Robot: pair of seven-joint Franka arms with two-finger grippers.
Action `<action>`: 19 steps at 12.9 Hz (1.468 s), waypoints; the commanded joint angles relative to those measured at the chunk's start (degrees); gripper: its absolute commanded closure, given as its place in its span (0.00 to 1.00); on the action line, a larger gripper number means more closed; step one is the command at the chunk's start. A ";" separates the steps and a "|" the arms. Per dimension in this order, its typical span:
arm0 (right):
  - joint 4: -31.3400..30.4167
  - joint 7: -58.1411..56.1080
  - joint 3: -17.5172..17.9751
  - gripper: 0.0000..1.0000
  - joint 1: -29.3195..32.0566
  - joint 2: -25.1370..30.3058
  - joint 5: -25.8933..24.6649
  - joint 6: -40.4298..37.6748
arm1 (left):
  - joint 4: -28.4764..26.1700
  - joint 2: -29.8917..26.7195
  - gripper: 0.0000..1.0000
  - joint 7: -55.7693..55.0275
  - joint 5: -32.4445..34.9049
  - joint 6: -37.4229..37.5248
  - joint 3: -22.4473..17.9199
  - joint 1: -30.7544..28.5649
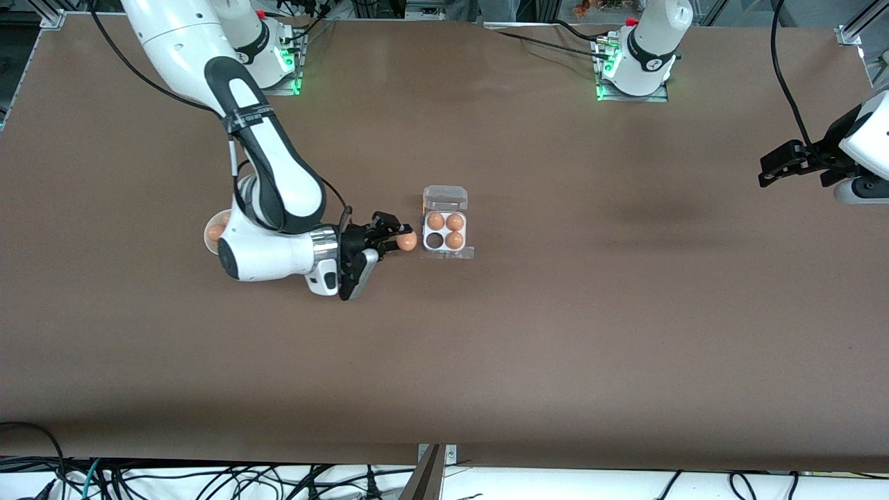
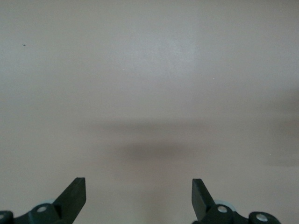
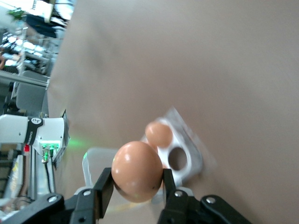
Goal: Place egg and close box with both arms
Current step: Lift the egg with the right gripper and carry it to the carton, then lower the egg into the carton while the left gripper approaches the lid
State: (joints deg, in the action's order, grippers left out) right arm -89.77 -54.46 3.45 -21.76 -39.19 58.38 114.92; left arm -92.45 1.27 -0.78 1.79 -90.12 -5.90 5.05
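My right gripper is holding the egg well above the table beside the box. I should lower it and let it go in the empty cell of the white tray (image 1: pixel 434 240) (image 3: pixel 177 159), beside the other eggs.
My right gripper (image 1: pixel 401 239) is shut on an orange-brown egg (image 1: pixel 407 241), held well above the table beside the box (image 1: pixel 445 254) on its right-arm side. In the right wrist view the egg (image 3: pixel 137 171) sits between the two black fingers (image 3: pixel 103 186). The box is a white four-cell tray with its clear lid (image 1: pixel 445 197) lying open toward the robots' bases. Three cells hold eggs; the cell (image 1: pixel 435 240) nearest the held egg is empty and also shows in the right wrist view (image 3: pixel 177 158). My left gripper (image 1: pixel 776 169) is open, waiting over bare table at the left arm's end.
A round white bowl (image 1: pixel 210 232) with eggs sits partly hidden under the right arm. The left wrist view shows only bare brown table between its fingertips (image 2: pixel 74 193). Cables hang along the table's front edge.
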 commanded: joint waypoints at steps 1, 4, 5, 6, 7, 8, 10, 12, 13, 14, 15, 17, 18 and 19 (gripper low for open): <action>1.26 -16.33 0.24 0.77 -1.00 -2.82 10.14 0.92 | 1.40 0.66 0.00 0.51 0.50 0.56 0.01 0.13; 0.91 -29.00 0.41 0.80 -1.27 -4.40 14.21 -0.12 | 1.49 0.66 0.00 0.42 0.23 0.56 0.10 0.22; 0.21 -31.47 0.42 0.83 -1.36 -4.49 14.57 -1.09 | 1.49 0.75 0.00 0.42 -1.25 0.56 0.36 0.40; -0.05 -33.24 0.42 0.83 -1.27 -4.75 14.83 -1.53 | 1.49 1.27 0.02 0.34 -4.13 0.56 0.97 0.40; -0.06 -35.78 0.42 0.83 -1.27 -4.93 14.92 -1.54 | 1.49 1.88 0.08 0.25 -7.03 0.56 1.07 0.40; -0.14 -39.72 0.42 0.83 -1.27 -5.45 14.93 -1.62 | 1.49 2.59 0.15 0.07 -10.02 0.65 1.76 0.40; -0.06 -43.79 0.94 0.83 -1.09 -6.95 17.02 -4.68 | 1.49 4.34 0.36 -0.01 -13.90 3.53 3.87 0.40; 0.12 -47.56 1.03 0.83 -1.18 -8.52 17.65 -4.79 | 1.49 6.19 0.43 -1.59 -14.62 6.88 6.07 0.40; 0.12 -50.28 1.03 0.83 -1.09 -9.14 17.65 -4.88 | 1.49 6.72 0.43 -2.29 -14.71 7.76 7.21 0.40; 0.12 -51.61 1.03 0.83 -0.83 -9.41 17.65 -4.96 | 1.49 7.16 0.43 -3.26 -14.62 7.77 7.65 0.40; 0.12 -51.97 1.03 0.83 -0.66 -9.50 17.65 -5.49 | 1.49 7.77 0.43 -3.61 -14.62 7.86 7.66 0.40; 0.12 -54.25 1.03 0.83 -0.48 -10.11 17.65 -5.93 | 1.49 9.09 0.43 -4.49 -14.62 7.95 8.53 0.75; 0.21 -55.05 1.03 0.83 -0.39 -10.90 17.65 -6.02 | 1.49 9.27 0.43 -5.63 -14.62 7.95 9.32 1.01; 0.21 -55.14 1.03 0.83 -0.39 -10.99 17.65 -5.93 | 1.49 9.97 0.47 -6.07 -14.62 7.95 9.59 1.88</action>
State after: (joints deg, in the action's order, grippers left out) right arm -90.05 -107.48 3.98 -22.85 -49.21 75.00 109.98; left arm -92.48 9.82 -4.85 -11.65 -83.34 3.04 5.75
